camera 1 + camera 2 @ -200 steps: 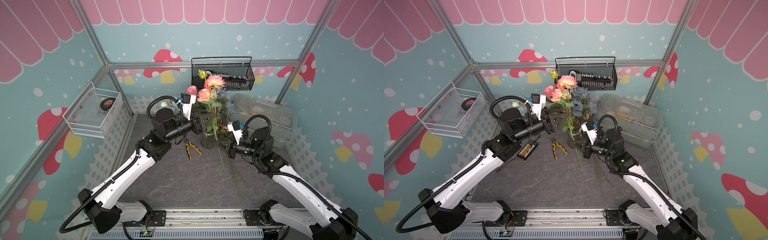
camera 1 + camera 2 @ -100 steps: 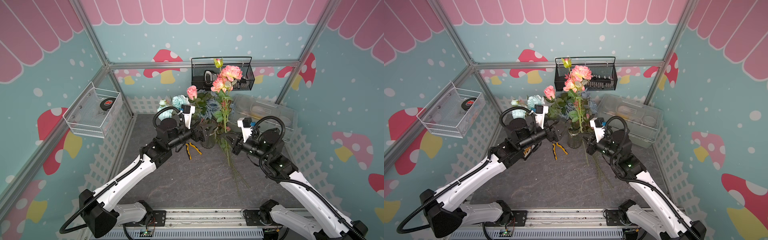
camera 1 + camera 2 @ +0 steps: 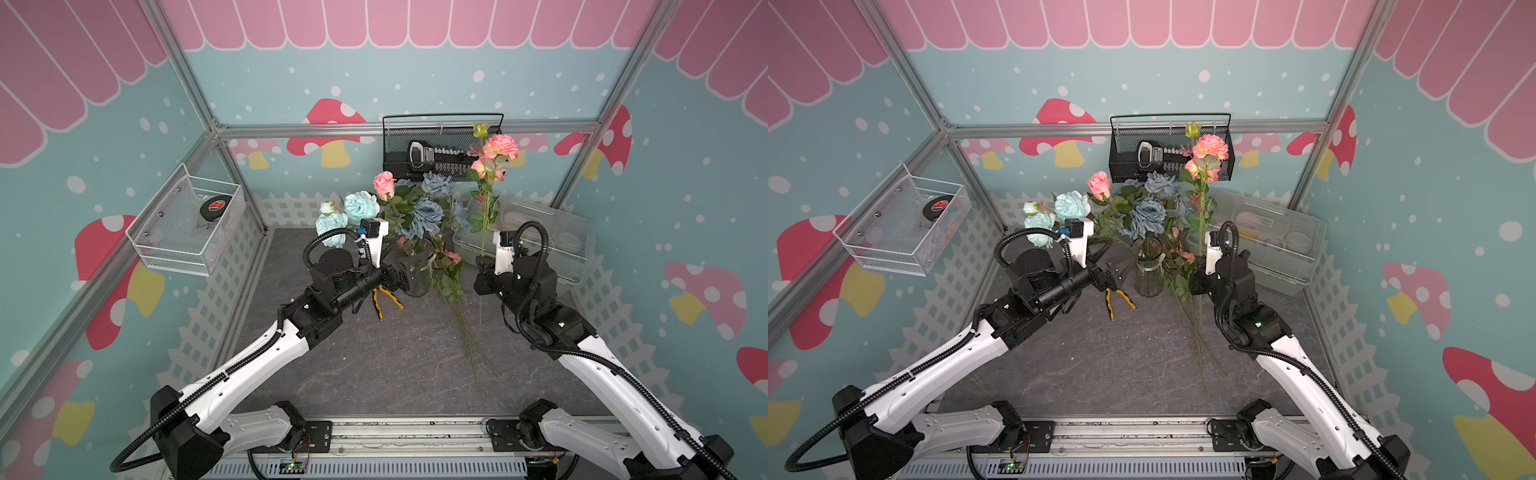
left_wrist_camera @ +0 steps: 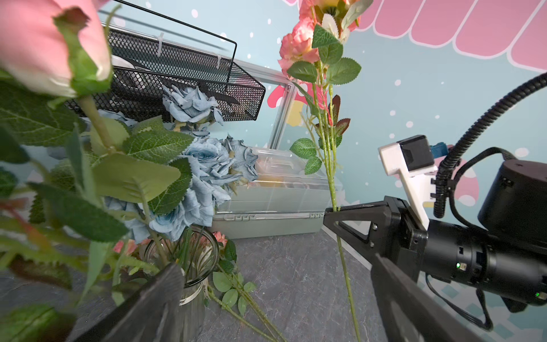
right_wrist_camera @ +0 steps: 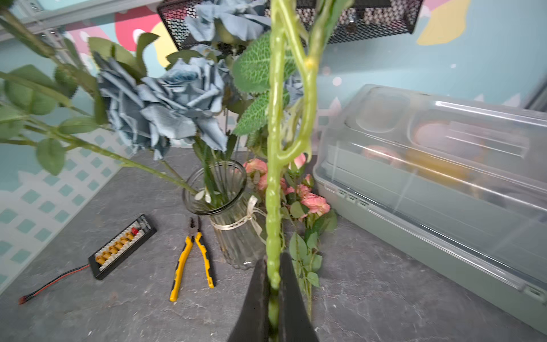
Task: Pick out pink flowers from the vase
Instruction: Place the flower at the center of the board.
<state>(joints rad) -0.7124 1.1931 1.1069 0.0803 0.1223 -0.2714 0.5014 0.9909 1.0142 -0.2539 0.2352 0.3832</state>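
Note:
Next, my right gripper puts the pink flower sprig down on the pink flowers lying (image 3: 456, 281) (image 5: 313, 247) beside the vase. The sprig is now held upright, clear of the vase.
The clear ribbed vase (image 3: 417, 272) (image 3: 1149, 276) (image 5: 233, 225) stands mid-table with blue roses and one pink rose (image 3: 383, 185) (image 3: 1099, 185) (image 4: 38, 44) in it. My right gripper (image 3: 482, 270) (image 3: 1198, 277) (image 5: 273, 266) is shut on the green stem of a pink flower sprig (image 3: 500, 146) (image 3: 1212, 146) (image 4: 299, 44). It holds the sprig upright, right of the vase and clear of it. My left gripper (image 3: 409, 270) (image 3: 1109, 277) (image 4: 272, 275) is open, level with the vase, its fingers clear of the glass. More pink flowers (image 3: 451, 255) (image 5: 313, 203) lie on the floor beside the vase.
Yellow pliers (image 3: 384, 299) (image 5: 192, 260) lie left of the vase, next to a black connector board (image 5: 122, 245). A translucent plastic box (image 3: 540, 237) fills the back right. A black mesh basket (image 3: 440, 149) hangs on the back wall, a white wire basket (image 3: 187, 224) on the left wall. Aqua blooms (image 3: 361, 203) lean left.
The right gripper has carried the pink sprig to the right, away from the vase. The left gripper has opened wide and dropped from the stems to the vase's side.

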